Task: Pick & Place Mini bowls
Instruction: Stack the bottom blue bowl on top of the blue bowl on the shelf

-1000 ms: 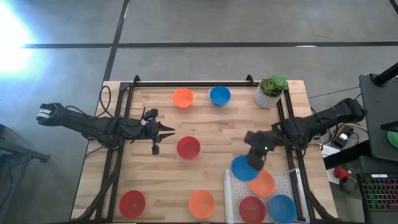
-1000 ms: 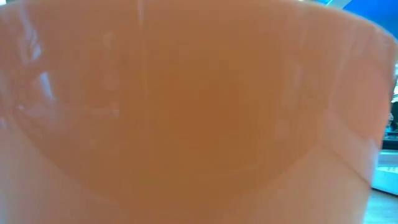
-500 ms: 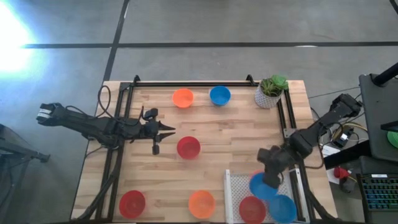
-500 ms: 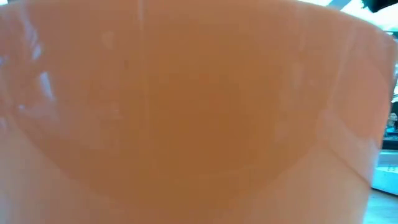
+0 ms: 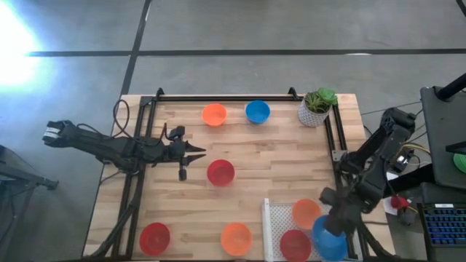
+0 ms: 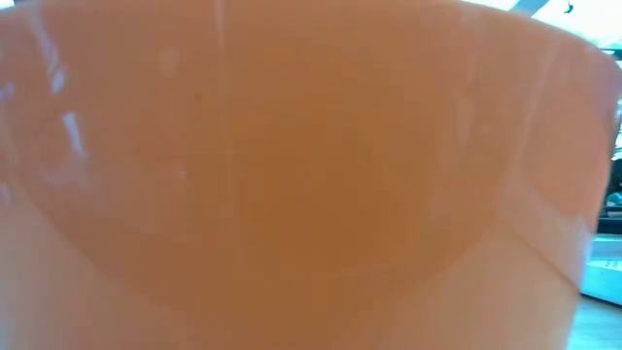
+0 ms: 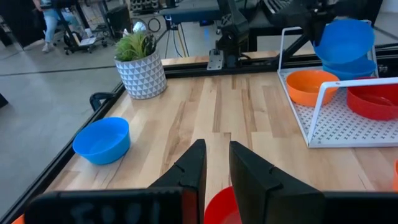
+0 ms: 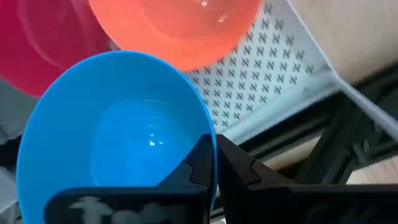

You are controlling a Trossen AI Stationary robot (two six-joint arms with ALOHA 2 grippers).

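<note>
Next, my right gripper sets the held blue bowl down inside the lower blue bowl in the white tray [image 5: 332,239] [image 8: 134,134].
My right gripper [image 5: 339,218] is over the white tray [image 5: 266,218] at the table's near right corner, shut on a blue mini bowl [image 5: 322,229]. That bowl hangs right above another blue bowl [image 7: 349,67] in the tray. An orange bowl [image 5: 306,212] and a red bowl [image 5: 295,244] also sit in the tray. On the table stand an orange bowl [image 5: 214,113], a blue bowl [image 5: 257,111], two red bowls [image 5: 220,172] [image 5: 154,237] and another orange bowl [image 5: 236,238]. My left gripper [image 5: 201,151] waits at left centre with a narrow gap, touching nothing. My right gripper holds the blue bowl by its rim [image 8: 210,144], one finger [image 8: 198,163] inside the bowl and the other outside, coming from above. The bowl [image 7: 345,38] is tilted over the lower blue bowl. Whether the two bowls touch, I cannot tell.
A white pot with a green plant [image 5: 317,108] stands at the far right corner. Black rails run along the table's far, left and right edges. One orange bowl [image 6: 292,175] fills the low view. The tray has a raised wire rim [image 7: 323,93].
My right gripper has carried the blue bowl toward the table's near right corner, from the tray's far left edge, over the orange bowl in the tray, to above the blue bowl. It has stayed shut on the bowl. The left arm has kept still.
</note>
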